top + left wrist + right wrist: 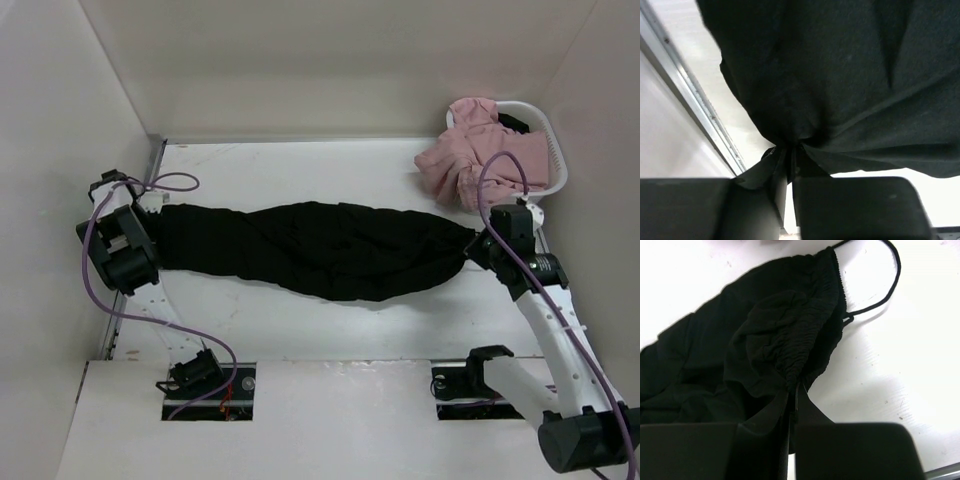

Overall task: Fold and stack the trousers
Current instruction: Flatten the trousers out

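Next, my right gripper lets go of the black trousers' waistband on the white table [470, 290] between the basket and the front edge.
The black trousers [330, 248] hang stretched left to right between my two grippers across the middle of the white table. My left gripper [150, 232] is shut on the left end; in the left wrist view the cloth [840, 75] bunches into the pinch of that gripper [790, 150]. My right gripper [478, 243] is shut on the right end; in the right wrist view the gathered elastic waistband [800, 330] runs into the pinch of that gripper [794, 387]. A black drawstring [885, 285] loops loose on the table.
A white basket [548, 150] stands at the back right with a pink garment [480, 150] spilling over its rim onto the table. White walls close in the left, back and right. A metal rail [695, 100] runs along the left wall.
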Robot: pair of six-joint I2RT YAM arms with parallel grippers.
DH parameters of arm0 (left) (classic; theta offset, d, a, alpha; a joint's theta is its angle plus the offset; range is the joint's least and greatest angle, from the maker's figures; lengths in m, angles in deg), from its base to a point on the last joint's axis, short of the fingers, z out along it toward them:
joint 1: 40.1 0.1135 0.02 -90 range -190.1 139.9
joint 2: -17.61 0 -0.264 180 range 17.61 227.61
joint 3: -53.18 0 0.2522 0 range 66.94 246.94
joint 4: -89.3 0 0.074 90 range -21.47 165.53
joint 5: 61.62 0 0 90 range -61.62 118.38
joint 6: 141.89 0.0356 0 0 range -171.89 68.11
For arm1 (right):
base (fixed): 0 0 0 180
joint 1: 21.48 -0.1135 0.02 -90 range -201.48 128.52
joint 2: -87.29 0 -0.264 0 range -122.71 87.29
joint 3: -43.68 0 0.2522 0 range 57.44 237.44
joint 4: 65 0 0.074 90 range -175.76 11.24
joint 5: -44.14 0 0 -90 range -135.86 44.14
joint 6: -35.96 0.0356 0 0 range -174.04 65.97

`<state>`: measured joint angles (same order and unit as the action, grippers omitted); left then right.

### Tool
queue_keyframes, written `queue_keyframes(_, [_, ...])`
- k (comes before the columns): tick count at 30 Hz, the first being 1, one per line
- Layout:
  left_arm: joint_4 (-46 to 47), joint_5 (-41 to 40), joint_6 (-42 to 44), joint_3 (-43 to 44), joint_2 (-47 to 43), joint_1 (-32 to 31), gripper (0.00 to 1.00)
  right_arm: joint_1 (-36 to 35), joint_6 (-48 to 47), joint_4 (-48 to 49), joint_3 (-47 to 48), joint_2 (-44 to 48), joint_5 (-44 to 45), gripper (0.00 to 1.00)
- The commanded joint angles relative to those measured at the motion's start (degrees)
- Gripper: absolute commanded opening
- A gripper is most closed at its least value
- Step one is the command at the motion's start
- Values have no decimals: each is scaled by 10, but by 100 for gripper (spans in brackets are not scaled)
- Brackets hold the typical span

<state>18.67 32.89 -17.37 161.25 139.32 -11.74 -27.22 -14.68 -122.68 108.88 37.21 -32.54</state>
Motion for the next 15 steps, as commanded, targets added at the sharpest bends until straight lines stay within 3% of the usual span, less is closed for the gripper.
queue_keyframes(1, [35,1,7,1,-53,-1,0,-35,12,49,-5,-17,8,0])
queue_keyframes(5, [84,-5,-21,108,-51,-27,0,-77,6,111,79,-119,8,0])
queue_keyframes(11, [31,-30,-22,515,32,-66,2,-47,-72,124,406,-251,-4,0])
queue_keyframes(13, [22,-32,11,541,19,-67,4,-31,-72,111,439,-249,-21,0])
queue_keyframes(15, [25,-30,34,472,-27,-61,6,-25,-57,107,405,-223,-33,0])
